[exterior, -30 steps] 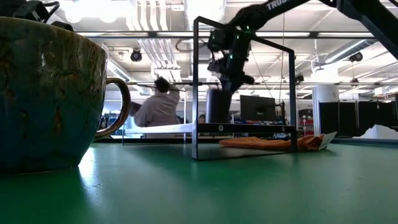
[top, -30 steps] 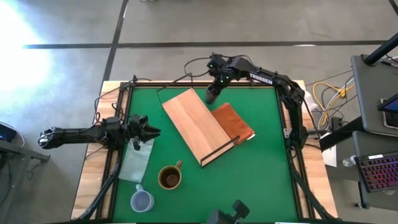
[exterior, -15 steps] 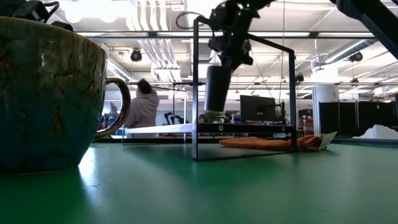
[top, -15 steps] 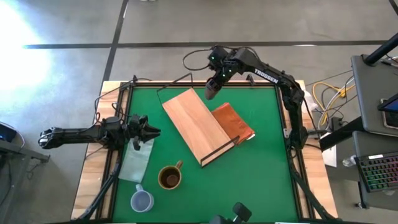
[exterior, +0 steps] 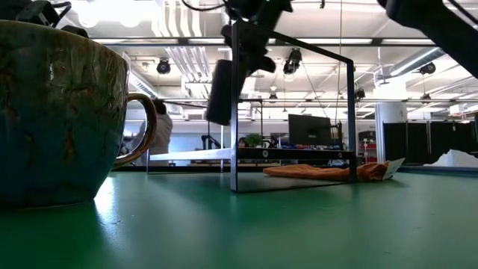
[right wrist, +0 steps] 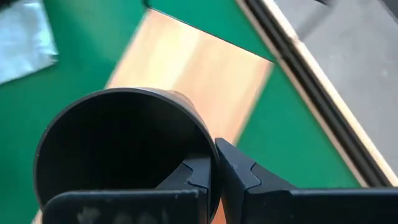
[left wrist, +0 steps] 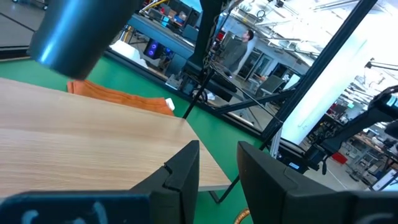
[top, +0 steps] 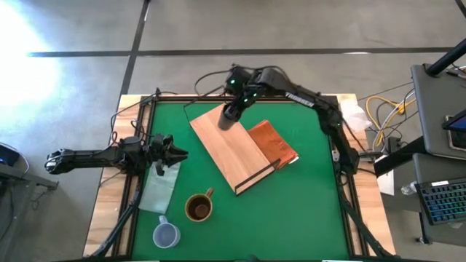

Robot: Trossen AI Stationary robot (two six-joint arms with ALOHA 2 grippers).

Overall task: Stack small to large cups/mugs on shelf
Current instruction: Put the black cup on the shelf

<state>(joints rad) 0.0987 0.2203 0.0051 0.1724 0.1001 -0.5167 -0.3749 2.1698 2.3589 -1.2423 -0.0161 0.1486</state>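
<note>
The robot's right gripper will set the narrow black cup down on the far end of the light-wood shelf [top: 218,129].
My right gripper [top: 236,97] is shut on the narrow black cup [top: 229,116], held in the air over the far end of the light-wood shelf [top: 231,149]. The cup also shows in the low view [exterior: 219,91], tilted and above the shelf's board [exterior: 234,104]. The brown mug [top: 199,208] and the pale blue-grey cup [top: 166,235] stand on the green table near its front edge. My left gripper [top: 177,154] waits at the table's left, open and empty, pointing at the shelf [left wrist: 93,124]. My right gripper pinches the black cup's wall at its rim [right wrist: 208,146], one finger inside [right wrist: 194,175] the cup and one outside [right wrist: 239,171]. The fingers come from above, slanting. The cup hangs below them, tilted, its bottom clear of the shelf.
A reddish-brown cloth [top: 274,143] lies partly under the shelf's right side. A pale cloth [top: 162,186] lies at the left, by my left gripper. In the low view the brown mug [exterior: 60,112] fills the left foreground. A person [exterior: 160,123] shows in the room beyond.
My right gripper has lifted the black cup from table height at the shelf's far right and carried it up and toward the table's left. The cup, upright before, now tilts and hangs over the shelf's far end.
</note>
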